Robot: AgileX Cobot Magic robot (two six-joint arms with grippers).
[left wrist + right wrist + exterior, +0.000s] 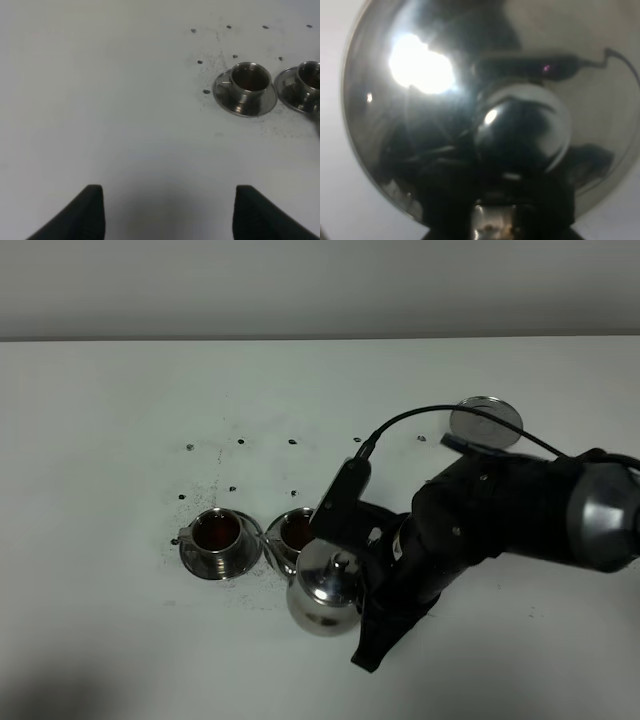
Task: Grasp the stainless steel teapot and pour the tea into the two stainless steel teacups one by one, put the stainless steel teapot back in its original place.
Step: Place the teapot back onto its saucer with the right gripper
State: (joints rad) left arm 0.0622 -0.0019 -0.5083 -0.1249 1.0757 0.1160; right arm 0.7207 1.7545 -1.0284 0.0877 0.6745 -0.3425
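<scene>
The stainless steel teapot, now hanging just in front of a teacup, will be put down by my right gripper on the round steel disc (486,423) near the far edge of the table.
The stainless steel teapot (320,592) hangs just in front of the right teacup (293,533), overlapping its saucer. My right gripper (362,582) is shut on the teapot at its handle side. The left teacup (217,533) stands on its saucer (190,558). Reddish-brown tea (216,530) shows in both cups. In the right wrist view the teapot's domed lid (420,125) and knob (522,127) fill the frame, with dark fingers (445,200) below. My left gripper (170,212) is open and empty over bare table; both teacups (248,82) (311,80) show far from it.
A round steel disc (486,423) lies at the back right, behind the right arm (500,515). Small dark specks (240,441) are scattered on the white table around the cups. The table's far edge meets a grey wall.
</scene>
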